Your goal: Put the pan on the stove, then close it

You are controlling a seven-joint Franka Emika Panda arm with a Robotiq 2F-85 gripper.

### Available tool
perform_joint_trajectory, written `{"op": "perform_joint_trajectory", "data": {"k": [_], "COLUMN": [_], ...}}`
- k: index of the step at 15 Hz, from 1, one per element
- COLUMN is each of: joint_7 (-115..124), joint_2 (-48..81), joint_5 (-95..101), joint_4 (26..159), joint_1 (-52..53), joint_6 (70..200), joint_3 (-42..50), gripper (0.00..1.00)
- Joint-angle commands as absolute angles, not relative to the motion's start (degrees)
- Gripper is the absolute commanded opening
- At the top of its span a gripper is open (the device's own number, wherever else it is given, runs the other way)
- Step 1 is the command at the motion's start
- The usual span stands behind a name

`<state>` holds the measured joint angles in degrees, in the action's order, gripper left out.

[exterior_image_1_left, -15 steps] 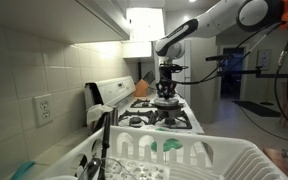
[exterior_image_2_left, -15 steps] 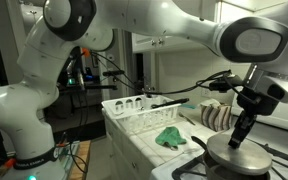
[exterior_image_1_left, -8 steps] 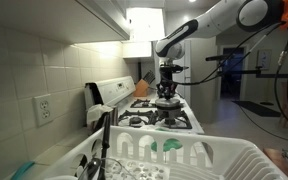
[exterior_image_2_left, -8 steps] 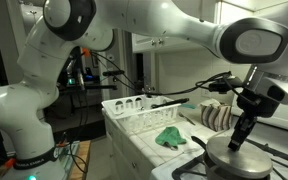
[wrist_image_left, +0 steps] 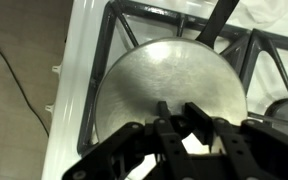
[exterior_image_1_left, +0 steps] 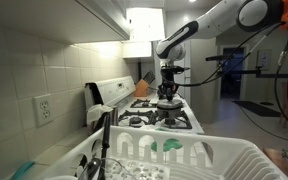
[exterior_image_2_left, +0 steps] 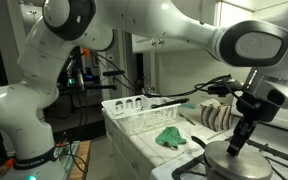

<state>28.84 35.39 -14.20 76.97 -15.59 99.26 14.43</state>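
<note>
I should let go of the flat steel lid on top of the silver pan [exterior_image_1_left: 170,105] [wrist_image_left: 172,95], above the black burner grate.
A silver pan with a flat steel lid [wrist_image_left: 169,70] sits on a black burner grate [wrist_image_left: 114,40] of the white stove [exterior_image_1_left: 189,124]. Its black handle [wrist_image_left: 219,20] points away. In both exterior views the pan [exterior_image_1_left: 166,103] [exterior_image_2_left: 239,162] stands on the stove [exterior_image_2_left: 196,170]. My gripper [wrist_image_left: 177,108] is straight above the lid's middle, fingers drawn close around a dark knob. It reaches down onto the lid in both exterior views [exterior_image_1_left: 166,92] [exterior_image_2_left: 234,148]. The knob itself is mostly hidden by the fingers.
A white dish rack [exterior_image_1_left: 199,158] [exterior_image_2_left: 134,108] stands beside the stove with a green cloth [exterior_image_2_left: 169,136] next to it. Striped items [exterior_image_2_left: 216,115] lie behind the pan. The stove's raised back panel [exterior_image_1_left: 112,92] runs along the tiled wall.
The gripper has shifted slightly lower with the lid, bringing it down onto the pan; the pan has stayed on the burner.
</note>
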Motion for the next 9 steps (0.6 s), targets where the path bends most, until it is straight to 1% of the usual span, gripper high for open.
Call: {"op": "perform_joint_trajectory", "data": {"k": [1,9], "joint_7": [29.98,30.0], "joint_2": [33.89,33.84], "joint_5": [-12.63,-11.86], "joint_4": [79.63,80.5], "joint_1": [-14.84,-14.38], "joint_6": [100.73,101.94], "joint_3": [14.55,14.65], "gripper": [0.06,0.06]}}
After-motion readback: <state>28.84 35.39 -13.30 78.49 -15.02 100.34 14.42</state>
